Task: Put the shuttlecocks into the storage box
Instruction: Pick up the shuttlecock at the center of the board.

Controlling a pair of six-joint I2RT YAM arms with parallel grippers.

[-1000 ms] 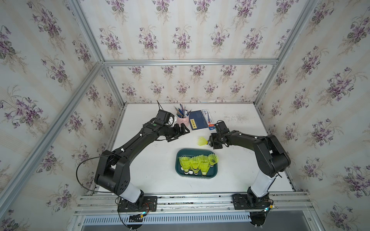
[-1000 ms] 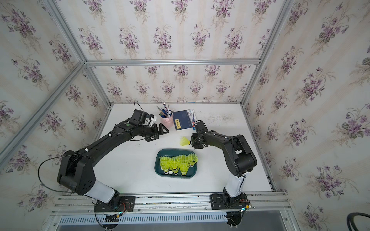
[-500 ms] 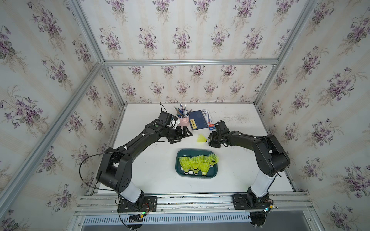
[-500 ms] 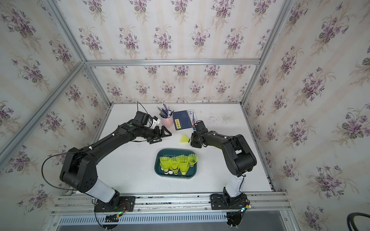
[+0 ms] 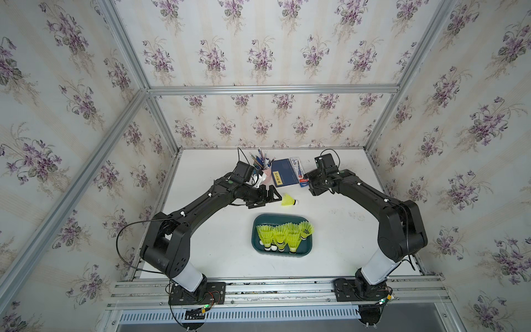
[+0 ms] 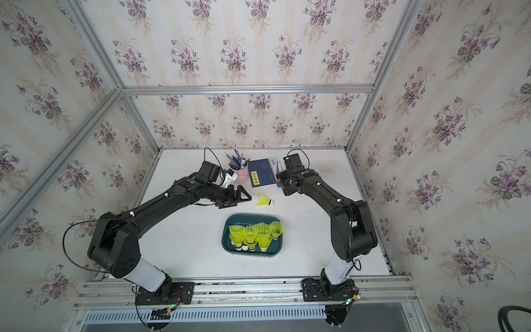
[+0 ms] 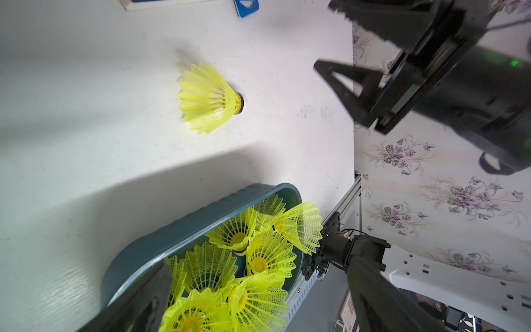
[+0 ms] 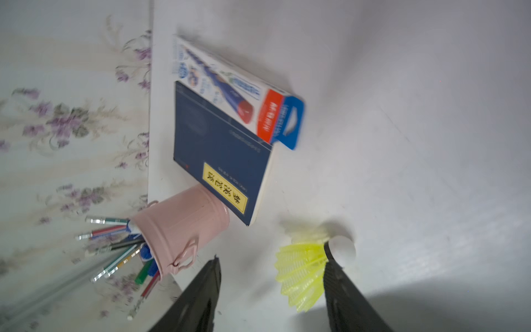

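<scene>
The white cork of the loose shuttlecock is outside the open fingers of the robot's right gripper, so that gripper should move over and take the shuttlecock by its cork (image 5: 294, 202).
One neon yellow-green shuttlecock (image 5: 288, 200) (image 6: 263, 200) (image 7: 208, 97) (image 8: 303, 273) lies on its side on the white table, behind the storage box. Several more shuttlecocks (image 5: 283, 235) (image 6: 255, 234) (image 7: 247, 258) stand in the dark teal storage box (image 5: 254, 230) (image 6: 225, 230) (image 7: 186, 230). My left gripper (image 5: 270, 199) (image 6: 242, 199) (image 7: 258, 267) is open, just left of the loose shuttlecock, holding nothing. My right gripper (image 5: 309, 185) (image 6: 283, 184) (image 8: 271, 264) is open, to the right and behind it. In the right wrist view the shuttlecock sits beside one finger.
A pink pen cup (image 5: 265, 175) (image 8: 184, 218), a blue book (image 5: 284, 175) (image 8: 221, 149) and a pen package (image 5: 297, 169) (image 8: 238, 92) stand at the back of the table, close behind both grippers. Walls enclose the table on three sides.
My right gripper opened and let go of the shuttlecock, which now lies on the table, and drew back to the right. My left gripper moved right, closer to the shuttlecock.
</scene>
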